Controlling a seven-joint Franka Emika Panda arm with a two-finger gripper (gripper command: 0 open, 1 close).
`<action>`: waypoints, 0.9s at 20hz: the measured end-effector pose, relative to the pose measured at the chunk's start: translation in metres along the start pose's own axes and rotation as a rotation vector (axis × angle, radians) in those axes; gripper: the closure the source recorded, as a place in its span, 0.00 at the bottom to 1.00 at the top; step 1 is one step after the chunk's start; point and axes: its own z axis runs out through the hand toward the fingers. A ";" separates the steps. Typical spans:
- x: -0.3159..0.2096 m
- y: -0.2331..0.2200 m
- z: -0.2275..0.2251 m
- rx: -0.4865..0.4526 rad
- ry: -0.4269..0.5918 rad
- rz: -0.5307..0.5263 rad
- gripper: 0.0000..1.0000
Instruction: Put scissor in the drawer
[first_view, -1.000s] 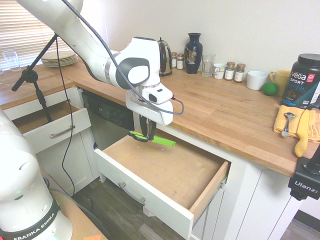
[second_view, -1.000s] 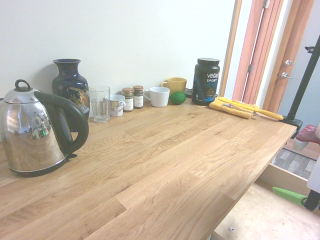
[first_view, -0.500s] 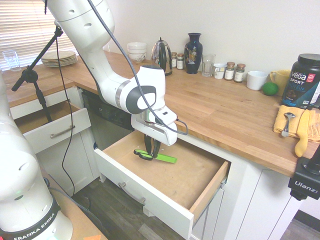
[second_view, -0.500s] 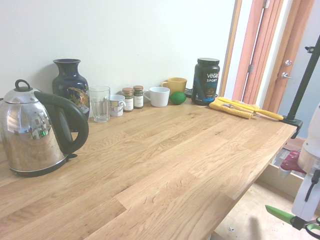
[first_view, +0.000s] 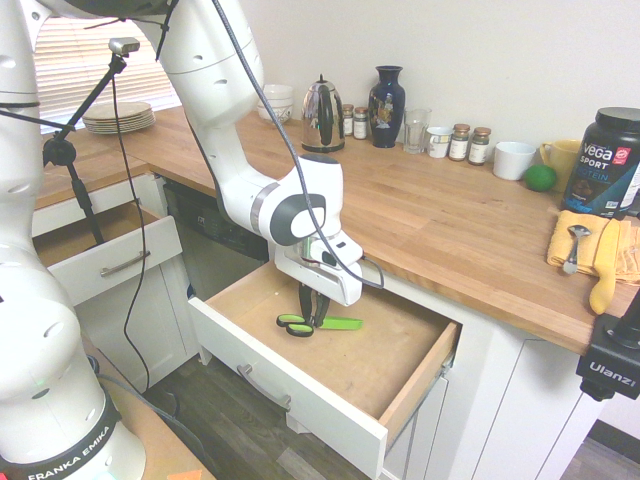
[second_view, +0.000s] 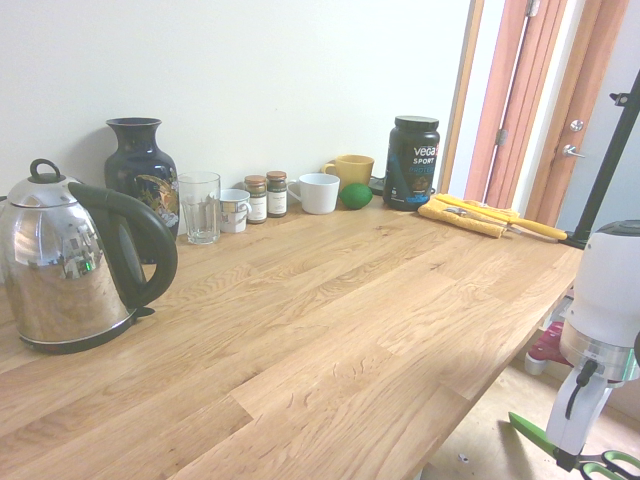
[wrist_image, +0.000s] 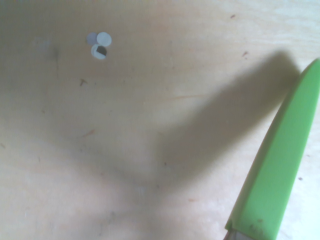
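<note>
Next, my gripper puts the scissor down on the bare-wood bottom near the middle of the wide open drawer (first_view: 322, 332).
The scissor (first_view: 338, 323) hangs just above the bare-wood floor of the wide open drawer (first_view: 400, 352), or touches it; the lime-green sheath points right and the loop handles left. My gripper (first_view: 312, 318) reaches down into the drawer, shut on the scissor at its middle. From the other side, the second exterior view shows the gripper (second_view: 570, 457) low past the counter edge with the scissor (second_view: 533, 438) in it. The wrist view holds the green sheath (wrist_image: 280, 170) close over the drawer floor (wrist_image: 125, 140), with its shadow beside it.
A smaller white drawer (first_view: 105, 262) stands open at the left. The wooden counter (first_view: 440, 215) carries a kettle (first_view: 322, 115), vase (first_view: 387, 92), glass, spice jars, mugs, a protein tub (first_view: 605, 160) and a yellow cloth (first_view: 592, 250).
The gripper has come down with the scissor from above the drawer's back edge into the drawer, close to its floor, and shifted slightly right.
</note>
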 end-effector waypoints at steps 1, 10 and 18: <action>0.001 -0.001 0.003 -0.002 -0.001 0.001 1.00; 0.006 -0.008 0.024 0.014 0.007 0.001 1.00; 0.005 -0.011 0.027 0.021 0.001 0.007 0.00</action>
